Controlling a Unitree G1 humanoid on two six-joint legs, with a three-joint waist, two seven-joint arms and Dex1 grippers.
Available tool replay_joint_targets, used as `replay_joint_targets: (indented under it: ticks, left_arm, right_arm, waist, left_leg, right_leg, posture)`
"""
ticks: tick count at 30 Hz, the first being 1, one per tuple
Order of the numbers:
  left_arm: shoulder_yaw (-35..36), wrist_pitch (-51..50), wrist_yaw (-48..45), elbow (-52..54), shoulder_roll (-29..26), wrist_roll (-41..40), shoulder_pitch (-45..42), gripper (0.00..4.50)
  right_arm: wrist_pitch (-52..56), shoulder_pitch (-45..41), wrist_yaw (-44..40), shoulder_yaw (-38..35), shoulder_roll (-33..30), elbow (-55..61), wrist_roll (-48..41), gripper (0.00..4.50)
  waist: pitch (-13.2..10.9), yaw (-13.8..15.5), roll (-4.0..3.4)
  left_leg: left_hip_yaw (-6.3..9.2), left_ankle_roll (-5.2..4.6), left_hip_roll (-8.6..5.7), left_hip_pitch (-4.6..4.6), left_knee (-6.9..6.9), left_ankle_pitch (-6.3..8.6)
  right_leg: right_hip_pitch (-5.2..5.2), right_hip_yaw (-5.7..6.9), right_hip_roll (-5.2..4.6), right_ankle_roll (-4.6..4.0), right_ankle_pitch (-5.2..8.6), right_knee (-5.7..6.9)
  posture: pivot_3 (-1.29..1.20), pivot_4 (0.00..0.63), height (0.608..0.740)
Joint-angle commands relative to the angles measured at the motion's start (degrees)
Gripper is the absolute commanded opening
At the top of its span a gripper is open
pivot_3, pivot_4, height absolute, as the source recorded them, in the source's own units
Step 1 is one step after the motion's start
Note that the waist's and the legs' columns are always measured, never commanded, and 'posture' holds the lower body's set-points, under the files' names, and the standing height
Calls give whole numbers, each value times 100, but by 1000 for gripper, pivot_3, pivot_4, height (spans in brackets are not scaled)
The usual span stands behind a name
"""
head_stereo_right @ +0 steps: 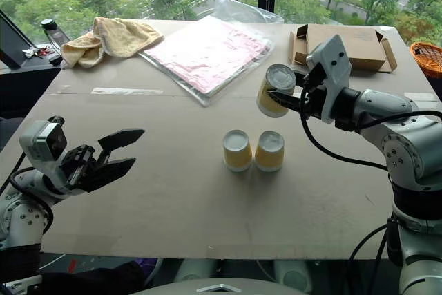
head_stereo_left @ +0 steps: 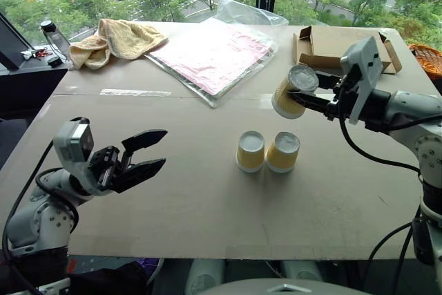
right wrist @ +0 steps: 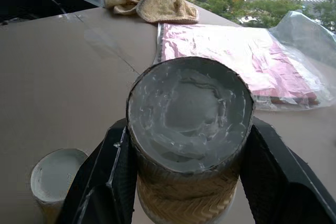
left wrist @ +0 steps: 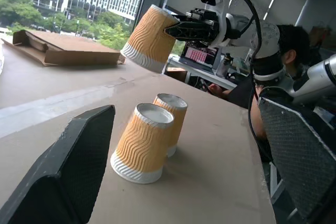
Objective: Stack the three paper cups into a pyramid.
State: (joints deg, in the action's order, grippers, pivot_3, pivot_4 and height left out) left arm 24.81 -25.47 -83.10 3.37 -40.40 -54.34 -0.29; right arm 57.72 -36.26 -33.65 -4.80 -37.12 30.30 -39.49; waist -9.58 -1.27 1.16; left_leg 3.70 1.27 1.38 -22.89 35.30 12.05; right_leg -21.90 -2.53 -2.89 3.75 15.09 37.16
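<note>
The robot's right gripper should release the held paper cup across the tops of the touching pair of paper cups (head_stereo_left: 271,143).
Two paper cups (head_stereo_left: 251,151) (head_stereo_left: 283,152) stand upside down, side by side and touching, mid-table on the brown table (head_stereo_left: 207,205). The third paper cup (head_stereo_left: 293,91) hangs tilted in the air, above and a little behind that pair. My right gripper (head_stereo_left: 298,99) is shut on its ribbed yellow-tan side. In the right wrist view the white end of the held cup (right wrist: 189,114) faces the camera between the two black fingers (right wrist: 113,182). My left gripper (head_stereo_left: 160,148) is open and holds nothing, low over the table well left of the pair. Its fingers (left wrist: 73,166) frame the two cups (left wrist: 144,142).
At the back of the table lie a tan towel (head_stereo_left: 117,39), a pink pack in clear plastic (head_stereo_left: 214,53) and a flat cardboard box (head_stereo_left: 338,46). A bottle (head_stereo_left: 52,32) stands at the far left. An orange basket (head_stereo_left: 428,56) is at the far right. A person (left wrist: 294,40) sits beyond the right arm.
</note>
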Motion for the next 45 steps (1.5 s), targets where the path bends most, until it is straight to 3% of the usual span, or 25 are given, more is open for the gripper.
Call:
replay_joint_targets:
  ticks: [1, 9, 37, 42, 45]
  left_arm:
    - [175, 166, -284, -12, -85, 47, 174, 4500]
    - [194, 230, -465, -160, -143, 120, 198, 4500]
    - [-13, 76, -468, -101, -96, 91, -132, 4500]
    - [3, 53, -519, -124, -121, 86, -108, 4500]
    - [6, 42, -565, -186, -153, 101, -135, 4500]
  right_arm:
    - [259, -168, 50, 113, -121, 563, -245, 2124]
    - [596, -125, 63, 222, -209, 966, -675, 2124]
    - [373, 347, -13, 586, -392, 954, -549, 2124]
    - [221, 462, -28, 582, -342, 767, -432, 4273]
    - [35, 452, -43, 552, -320, 781, -345, 4396]
  waist:
    - [0, 2, 0]
    - [-1, 30, 1]
    - [-4, 25, 3]
    - [-4, 26, 3]
    - [-5, 25, 3]
  left_leg:
    - [0, 0, 0, 0, 0, 0]
    - [0, 0, 1, -4, 0, 0]
    - [-1, 0, 2, -7, -3, 0]
    - [-1, 0, 2, -7, -4, 0]
    - [-1, 0, 2, -7, -4, 0]
  right_leg:
    - [0, 0, 0, 0, 0, -1]
    - [-1, 0, -2, -18, 10, -7]
    - [-5, 0, -1, -8, 5, -11]
    - [-4, 0, -1, -8, 5, -11]
    - [-5, 0, -1, -12, 7, -11]
  posture:
    - [0, 150, 740]
    - [0, 150, 740]
    - [0, 150, 740]
    - [0, 150, 740]
    - [0, 150, 740]
